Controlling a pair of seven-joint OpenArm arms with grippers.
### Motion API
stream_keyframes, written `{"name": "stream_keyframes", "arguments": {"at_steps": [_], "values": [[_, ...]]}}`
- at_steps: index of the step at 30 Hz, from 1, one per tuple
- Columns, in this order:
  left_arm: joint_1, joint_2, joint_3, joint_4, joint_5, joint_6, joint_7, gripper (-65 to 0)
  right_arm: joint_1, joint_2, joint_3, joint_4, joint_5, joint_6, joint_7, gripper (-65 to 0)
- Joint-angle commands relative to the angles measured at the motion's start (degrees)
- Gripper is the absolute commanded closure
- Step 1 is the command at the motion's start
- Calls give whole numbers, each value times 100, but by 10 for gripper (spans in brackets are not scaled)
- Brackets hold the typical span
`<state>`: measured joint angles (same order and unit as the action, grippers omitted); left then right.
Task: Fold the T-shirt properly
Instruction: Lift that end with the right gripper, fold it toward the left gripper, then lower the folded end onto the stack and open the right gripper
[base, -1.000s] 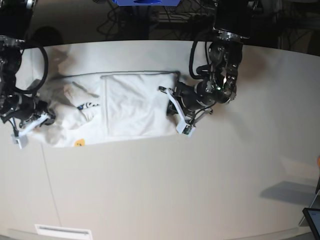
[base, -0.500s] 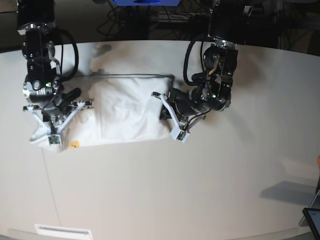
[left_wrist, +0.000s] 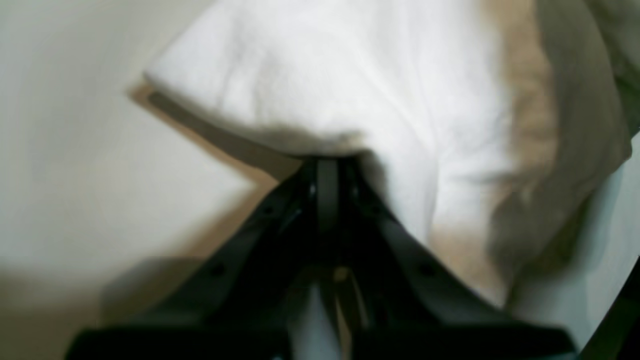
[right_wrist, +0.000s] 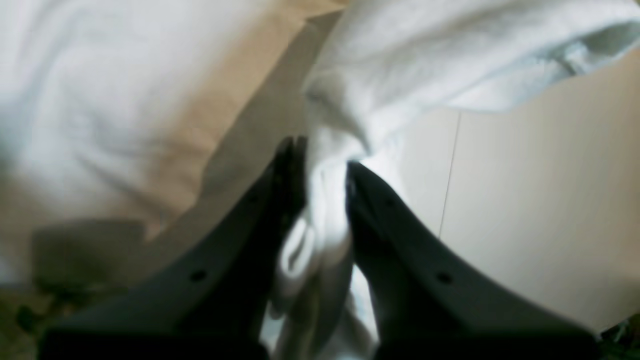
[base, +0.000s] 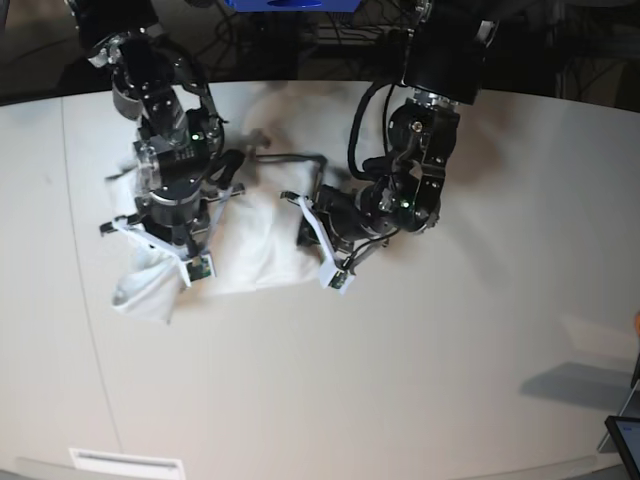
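Note:
My right gripper will release the lifted end of the T-shirt on the white cloth (base: 283, 240) between my grippers, closer to my left gripper.
The white T-shirt (base: 262, 242) lies bunched on the pale table (base: 420, 380), plain side up, no print showing. My right gripper (base: 157, 250) is shut on its end and holds it lifted; loose cloth hangs below it. In the right wrist view the black fingers (right_wrist: 287, 170) pinch a thick wad of cloth (right_wrist: 425, 60). My left gripper (base: 318, 240) sits at the shirt's other edge. In the left wrist view its jaws are closed (left_wrist: 327, 167) under a fold of the shirt (left_wrist: 350, 75).
A screen corner (base: 625, 440) stands at the front right edge. A white label (base: 125, 463) lies at the front left edge. Cables and a blue object (base: 290, 4) sit beyond the table's far edge. Bare tabletop spans the front and right.
My right arm has swung in from the far left, carrying the shirt's end up and over toward the middle. My left gripper has shifted left with its edge. The shirt has become shorter and bunched.

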<state>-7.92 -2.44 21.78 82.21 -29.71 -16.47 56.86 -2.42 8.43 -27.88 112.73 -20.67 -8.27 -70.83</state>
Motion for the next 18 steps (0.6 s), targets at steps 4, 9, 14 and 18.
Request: {"name": "stream_keyframes", "arguments": {"at_steps": [4,9,14,18], "values": [[-56,2,-37,91,31,16,94,0,26,-152,-153,81,-259,-30,124,-3],[-65,-24,-37,99,31,16,94,0,-53,-390,-162,64,-259,-30,124,-3],[-30,-51,-37,486,13,16,94,0,-79,-548,-153,-51,-259,-30,124,-3],[-30,-156,-46,935,13,16,481,0,-115,-733,-162,-77,-259,-30,133,-3]]}}
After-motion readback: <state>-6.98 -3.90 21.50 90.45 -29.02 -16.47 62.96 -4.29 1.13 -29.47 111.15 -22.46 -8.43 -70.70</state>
